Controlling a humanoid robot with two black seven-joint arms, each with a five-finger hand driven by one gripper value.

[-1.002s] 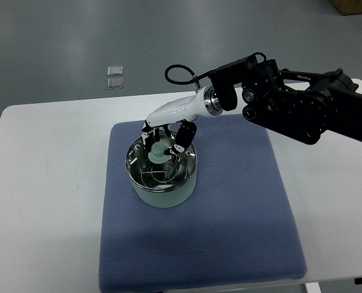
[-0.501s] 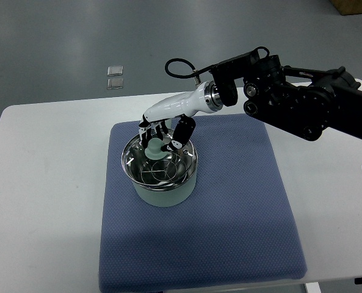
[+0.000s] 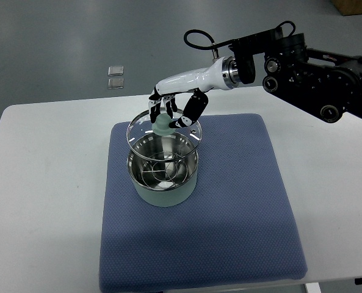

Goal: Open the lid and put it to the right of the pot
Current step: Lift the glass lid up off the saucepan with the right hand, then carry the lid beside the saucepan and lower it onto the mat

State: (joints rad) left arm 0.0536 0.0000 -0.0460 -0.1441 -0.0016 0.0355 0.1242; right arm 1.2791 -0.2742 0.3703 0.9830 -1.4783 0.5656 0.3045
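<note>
I should release the glass lid, now hanging just above the pot's far rim, from my right gripper on the blue mat (image 3: 237, 162) between the pot and the right edge of the mat.
A pale green pot (image 3: 163, 183) with a shiny steel inside stands on the blue mat (image 3: 229, 220). Its glass lid (image 3: 145, 133), a clear disc with a metal rim and a pale green knob (image 3: 163, 126), hangs in the air just above the pot's far rim. My right hand (image 3: 173, 112) is shut on the knob from above, its white forearm running up to the right. The lid is clear of the pot and roughly level. The left arm does not show.
The mat lies on a white table (image 3: 40, 183), with bare mat to the right of the pot and in front of it. The black right arm (image 3: 315, 73) spans the upper right. Two small clear squares (image 3: 115, 76) lie on the floor beyond the table.
My right hand has risen with the lid, lifting it off the pot and carrying it slightly up and to the right. The pot has stayed put.
</note>
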